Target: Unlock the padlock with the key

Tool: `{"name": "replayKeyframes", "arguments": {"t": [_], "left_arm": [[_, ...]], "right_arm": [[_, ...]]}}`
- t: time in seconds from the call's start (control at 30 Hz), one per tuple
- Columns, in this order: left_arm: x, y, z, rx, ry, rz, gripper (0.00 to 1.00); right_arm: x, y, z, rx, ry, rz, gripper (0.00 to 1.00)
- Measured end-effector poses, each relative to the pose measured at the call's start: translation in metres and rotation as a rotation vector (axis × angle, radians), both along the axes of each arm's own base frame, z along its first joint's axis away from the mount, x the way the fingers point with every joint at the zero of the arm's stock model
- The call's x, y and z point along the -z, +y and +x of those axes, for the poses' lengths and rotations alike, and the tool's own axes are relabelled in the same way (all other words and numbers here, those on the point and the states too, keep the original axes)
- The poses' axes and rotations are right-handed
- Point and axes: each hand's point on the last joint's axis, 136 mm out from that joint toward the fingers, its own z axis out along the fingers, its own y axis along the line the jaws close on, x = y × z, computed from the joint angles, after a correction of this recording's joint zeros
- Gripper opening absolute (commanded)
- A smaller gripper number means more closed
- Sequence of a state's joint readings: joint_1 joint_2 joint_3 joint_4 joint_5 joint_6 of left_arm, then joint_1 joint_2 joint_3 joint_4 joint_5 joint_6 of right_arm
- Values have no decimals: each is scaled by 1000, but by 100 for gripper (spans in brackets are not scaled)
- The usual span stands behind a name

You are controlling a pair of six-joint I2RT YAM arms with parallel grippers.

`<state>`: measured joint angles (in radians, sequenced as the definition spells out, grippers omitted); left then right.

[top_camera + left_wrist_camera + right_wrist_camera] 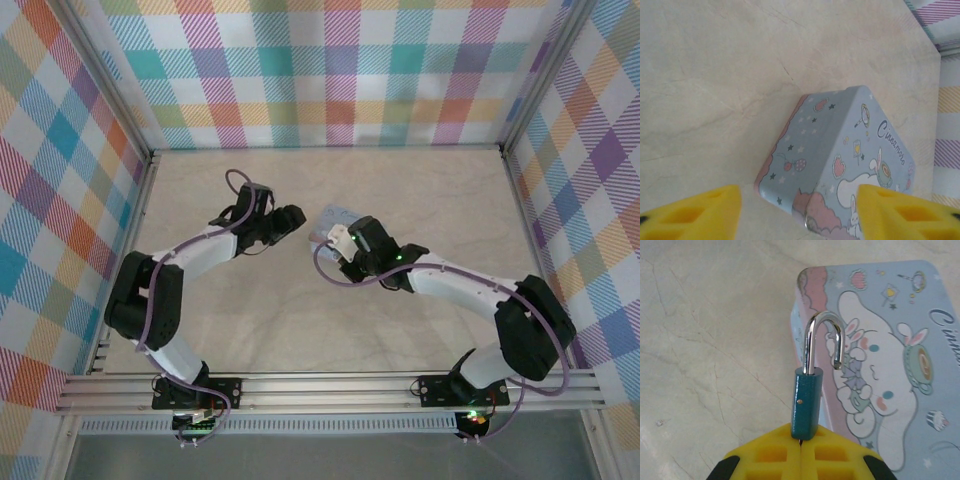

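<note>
The padlock is to go beside the pale-blue tin, beneath my right gripper's arm. I need to set it down there on the tabletop (pixel 425 257).
The padlock (pixel 806 402) is a small dark teal block with a silver shackle. Its shackle stands sprung open, one leg free above the body. My right gripper (pixel 801 441) is shut on the key in the padlock's lower end, holding the padlock upright over the edge of the pale-blue cartoon tin (pixel 890 355). In the top view the right gripper (pixel 337 241) sits at the tin's near edge, and my left gripper (pixel 291 222) is just left of the tin. The left gripper (pixel 799 200) is open, its yellow fingers (pixel 700 212) spread wide with nothing between them. The key is out of view between the right gripper's fingers.
The pale-blue tin (pixel 840 160) lies on the beige marble-look tabletop (pixel 420 190). Checked cloth walls and aluminium rails (pixel 330 390) enclose the table. Bare surface spreads to the left and the far right.
</note>
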<state>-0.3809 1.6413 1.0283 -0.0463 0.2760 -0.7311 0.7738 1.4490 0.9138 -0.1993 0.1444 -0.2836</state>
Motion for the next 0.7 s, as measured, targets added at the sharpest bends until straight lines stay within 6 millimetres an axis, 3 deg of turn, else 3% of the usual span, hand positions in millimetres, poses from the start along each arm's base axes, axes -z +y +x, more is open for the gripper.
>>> {"name": "replayKeyframes", "arguments": {"t": [0.03, 0.23, 0.4, 0.7], "left_arm": [[-2, 1, -3, 1, -6, 1, 100], [-16, 7, -20, 22, -41, 0, 100], [-28, 11, -37, 54, -57, 10, 100], [-41, 20, -57, 92, -85, 48, 100]], "right_arm": [[-3, -1, 0, 9, -5, 7, 0], [-27, -11, 3, 81, -46, 54, 0], [-39, -32, 8, 191, -46, 93, 0], [-31, -113, 28, 552, 51, 105, 0]]}}
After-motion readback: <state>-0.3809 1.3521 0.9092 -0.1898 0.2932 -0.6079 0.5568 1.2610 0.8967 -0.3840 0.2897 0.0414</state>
